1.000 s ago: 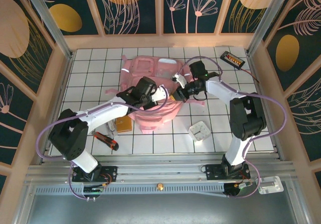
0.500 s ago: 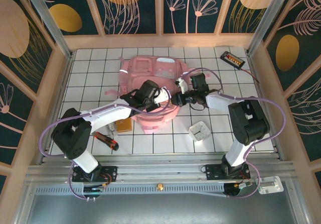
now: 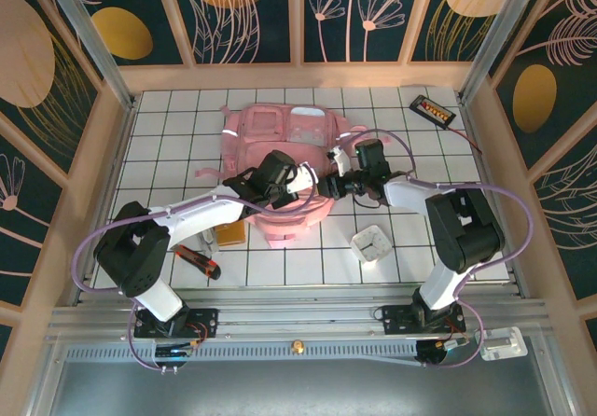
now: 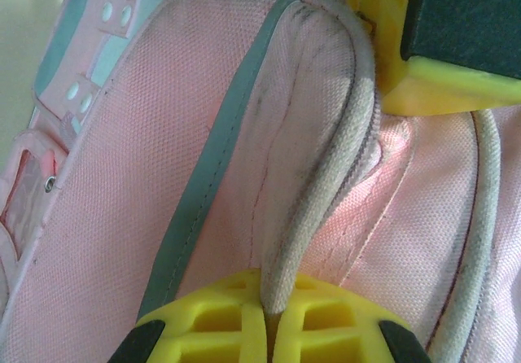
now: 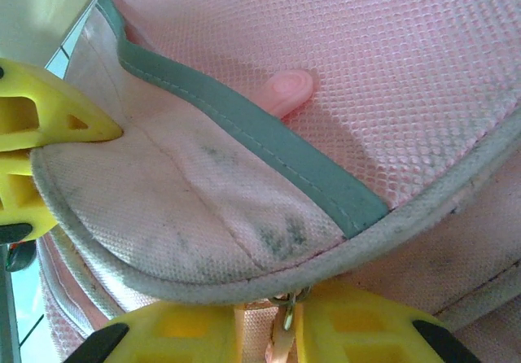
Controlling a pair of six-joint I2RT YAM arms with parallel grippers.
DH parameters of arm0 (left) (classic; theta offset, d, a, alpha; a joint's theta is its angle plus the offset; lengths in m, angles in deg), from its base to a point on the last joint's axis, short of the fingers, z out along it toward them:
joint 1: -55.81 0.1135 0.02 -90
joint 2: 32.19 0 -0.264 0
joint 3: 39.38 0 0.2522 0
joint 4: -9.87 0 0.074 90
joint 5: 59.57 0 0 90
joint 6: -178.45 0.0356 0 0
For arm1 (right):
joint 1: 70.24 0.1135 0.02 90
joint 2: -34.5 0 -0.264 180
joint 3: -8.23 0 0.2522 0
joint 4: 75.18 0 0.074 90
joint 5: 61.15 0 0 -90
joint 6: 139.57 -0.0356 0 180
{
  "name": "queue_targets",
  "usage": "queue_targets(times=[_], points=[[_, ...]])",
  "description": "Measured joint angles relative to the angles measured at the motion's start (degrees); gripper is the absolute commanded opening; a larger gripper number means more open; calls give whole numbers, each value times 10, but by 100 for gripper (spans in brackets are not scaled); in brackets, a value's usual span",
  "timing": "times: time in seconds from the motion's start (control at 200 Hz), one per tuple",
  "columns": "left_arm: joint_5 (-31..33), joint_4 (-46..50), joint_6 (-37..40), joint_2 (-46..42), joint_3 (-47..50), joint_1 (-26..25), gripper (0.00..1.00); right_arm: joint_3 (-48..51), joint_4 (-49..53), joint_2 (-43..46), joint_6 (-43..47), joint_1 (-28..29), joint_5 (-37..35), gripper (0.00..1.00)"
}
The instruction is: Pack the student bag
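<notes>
The grey piping of the flap hangs over my right gripper's fingers, so that gripper should back away and pinch the zipper pull (image 5: 279,348) by its loose end.
The student bag (image 3: 276,136), a big pink backpack, lies in the middle of the table. At its near right edge my left gripper (image 3: 298,181) is shut on the grey piping of the bag's flap (image 4: 326,192); in the left wrist view the left gripper (image 4: 273,302) pinches that piping between its yellow tips. My right gripper (image 3: 333,187) faces it from the right. In the right wrist view the right gripper (image 5: 269,330) stands slightly open below the flap (image 5: 187,208), with the zipper pull (image 5: 284,324) in the gap. The left gripper's yellow fingers (image 5: 49,119) show at the left.
A black device with orange cells (image 3: 434,110) lies at the back right. A small white square box (image 3: 370,242) sits near the right arm. A tan book (image 3: 229,233) and a red-and-black tool (image 3: 198,261) lie front left. Wooden walls enclose the tiled table (image 3: 168,127).
The bag has stayed in about the same place. My right gripper moved down at the bag's edge and its jaws parted a little. The left gripper kept its grip.
</notes>
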Motion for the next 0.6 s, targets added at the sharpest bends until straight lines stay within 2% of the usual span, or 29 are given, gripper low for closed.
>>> queue_targets(times=[0.595], points=[[-4,0,0,-1,0,-6,0,49,-37,35,-6,4,-24,25]])
